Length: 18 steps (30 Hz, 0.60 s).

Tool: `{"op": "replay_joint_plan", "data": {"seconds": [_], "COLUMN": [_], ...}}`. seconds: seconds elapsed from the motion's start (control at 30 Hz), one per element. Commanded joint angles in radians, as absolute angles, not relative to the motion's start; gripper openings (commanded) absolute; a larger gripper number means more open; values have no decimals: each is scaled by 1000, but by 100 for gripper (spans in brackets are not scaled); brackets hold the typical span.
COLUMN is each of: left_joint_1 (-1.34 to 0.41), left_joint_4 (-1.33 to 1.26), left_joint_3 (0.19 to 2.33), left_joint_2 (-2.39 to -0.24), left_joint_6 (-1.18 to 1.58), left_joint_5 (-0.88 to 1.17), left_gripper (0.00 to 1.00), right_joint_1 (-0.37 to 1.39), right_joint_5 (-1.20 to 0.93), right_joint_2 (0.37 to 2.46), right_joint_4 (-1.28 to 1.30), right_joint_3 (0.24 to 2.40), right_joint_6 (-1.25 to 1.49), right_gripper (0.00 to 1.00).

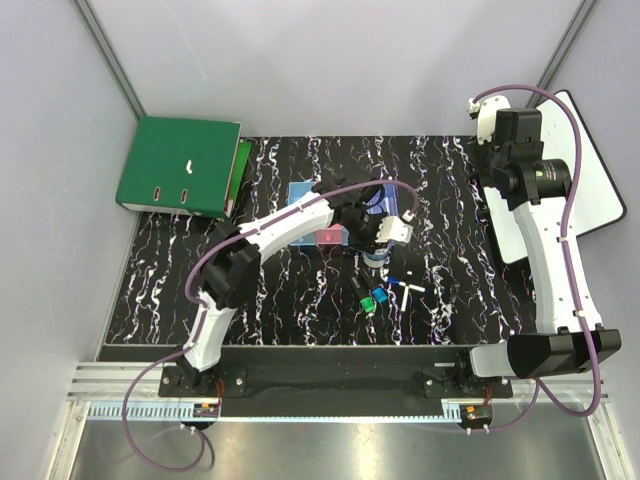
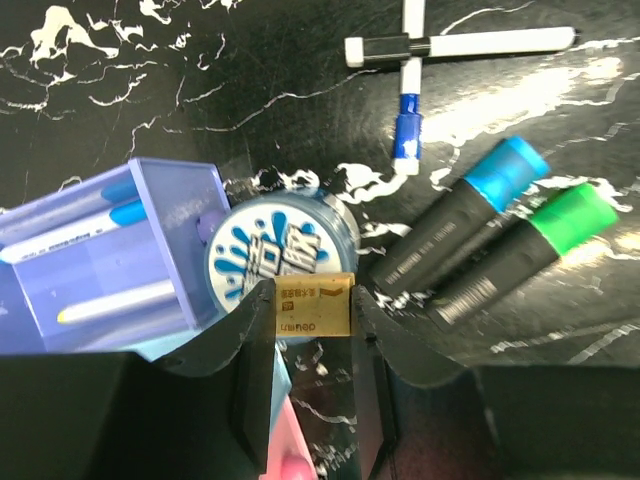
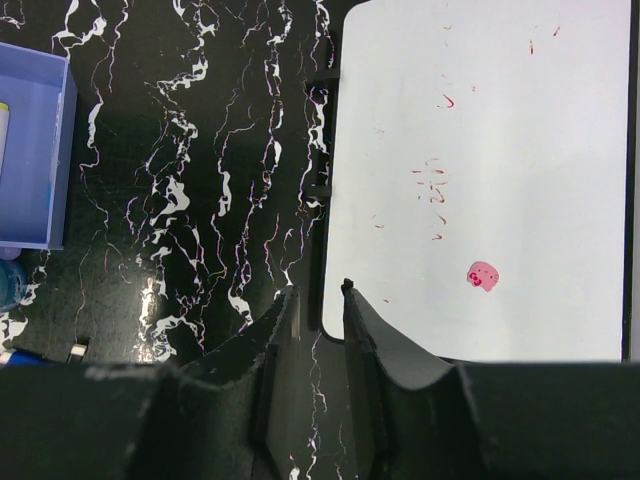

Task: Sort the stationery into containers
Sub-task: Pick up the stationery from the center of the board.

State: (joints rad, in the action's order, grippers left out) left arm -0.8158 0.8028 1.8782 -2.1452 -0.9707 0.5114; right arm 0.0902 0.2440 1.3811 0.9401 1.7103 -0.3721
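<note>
I should let go of the small yellowish eraser with my left gripper in the light blue container (image 1: pixel 306 208) closest to the green ring binder.
My left gripper (image 2: pixel 313 312) is shut on a small yellow block above the round blue-rimmed tub (image 2: pixel 280 250), which lies on the table against the purple-blue container (image 2: pixel 110 260). White pens lie inside that container. From above, the left gripper (image 1: pixel 383 238) and tub (image 1: pixel 375 259) are just in front of the purple-blue container. Two black markers, one blue-capped (image 2: pixel 470 215) and one green-capped (image 2: pixel 520 255), lie side by side right of the tub. Two thin white pens (image 2: pixel 470 42) lie crossed beyond them. My right gripper (image 3: pixel 318 295) hangs over the white board's rim, narrowly open and empty.
A green ring binder (image 1: pixel 180 165) lies at the back left corner. The white board with black rim (image 3: pixel 480 180) lies at the right of the table (image 1: pixel 290 300), with small pink marks on it. A light blue container (image 1: pixel 303 193) shows behind the left arm.
</note>
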Motion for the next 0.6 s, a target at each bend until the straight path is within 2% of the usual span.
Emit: {"op": "replay_joint_plan", "data": {"seconds": [0.0, 0.23, 0.57], "left_joint_1": [-813, -758, -442], "left_joint_4": [811, 816, 807], "left_joint_3": [1872, 1841, 1853], "left_joint_2": [-1997, -1914, -2011], "left_joint_6": [-942, -890, -905], "left_joint_5": [512, 428, 298], "left_gripper": [0, 0, 0], "right_joint_1": [83, 83, 83], "right_joint_5": [236, 230, 221], "right_joint_2": [1341, 1328, 1322], "right_joint_4": [905, 905, 907], "right_joint_3": [1713, 1703, 1709], "right_joint_6": [-362, -362, -357], "right_gripper": [31, 31, 31]}}
